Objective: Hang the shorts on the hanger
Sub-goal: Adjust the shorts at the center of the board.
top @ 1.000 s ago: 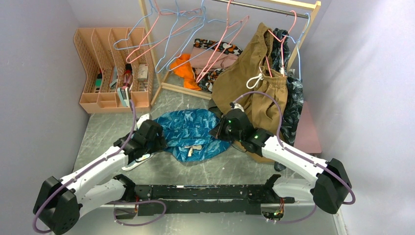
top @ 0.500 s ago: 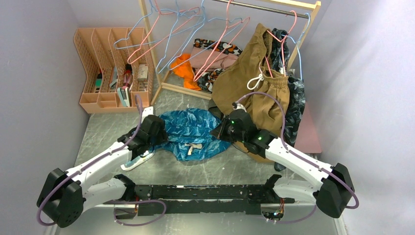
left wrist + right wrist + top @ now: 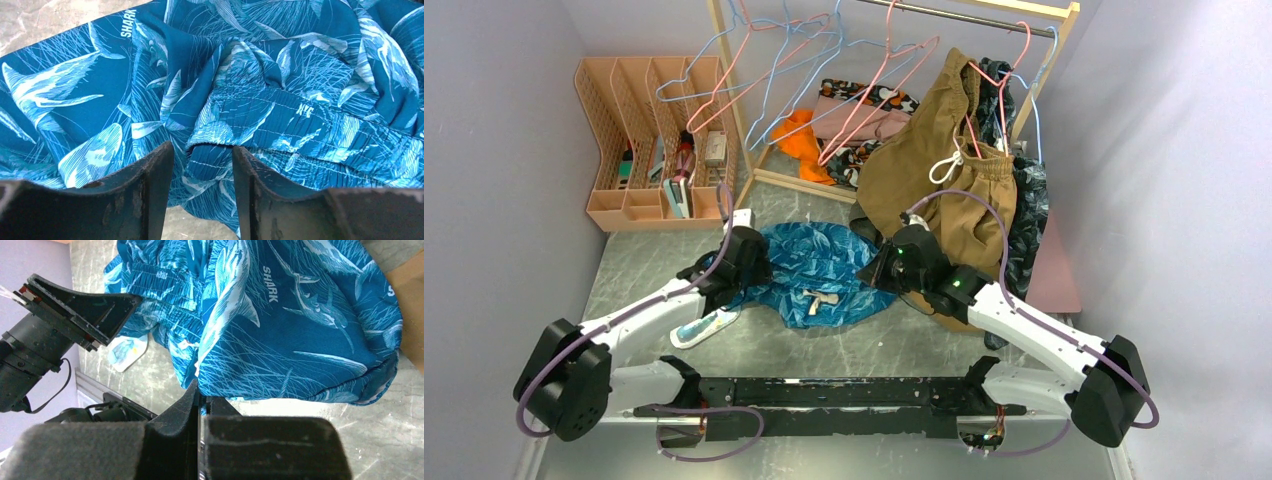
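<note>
The waistband's opening is closed with its layers folded together, so the robot's left gripper needs to pinch the waistband's folded end (image 3: 207, 161), and the robot should spread the waistband's opening open before hanging the shorts.
The teal shark-print shorts (image 3: 814, 262) lie crumpled on the marble table, cream drawstring (image 3: 816, 302) on top. My left gripper (image 3: 752, 268) is open at their left edge. In the left wrist view its fingers (image 3: 150, 190) straddle a fold of the elastic waistband (image 3: 280, 115). My right gripper (image 3: 876, 272) is at the shorts' right edge. In the right wrist view it (image 3: 200, 396) is shut on the hem of the shorts (image 3: 290, 325). Several pink wire hangers hang on the rail; one (image 3: 879, 95) hangs free behind the shorts.
A wooden rack (image 3: 732, 110) stands at the back with light-blue hangers (image 3: 774, 85). Tan shorts (image 3: 944, 185) and a dark patterned garment (image 3: 1026, 220) hang behind my right arm. A peach file organiser (image 3: 649, 140) stands back left. A small white-blue packet (image 3: 706, 325) lies under my left arm.
My left gripper has moved forward and right onto the shorts' left edge. My right gripper has shifted slightly right, still holding the hem.
</note>
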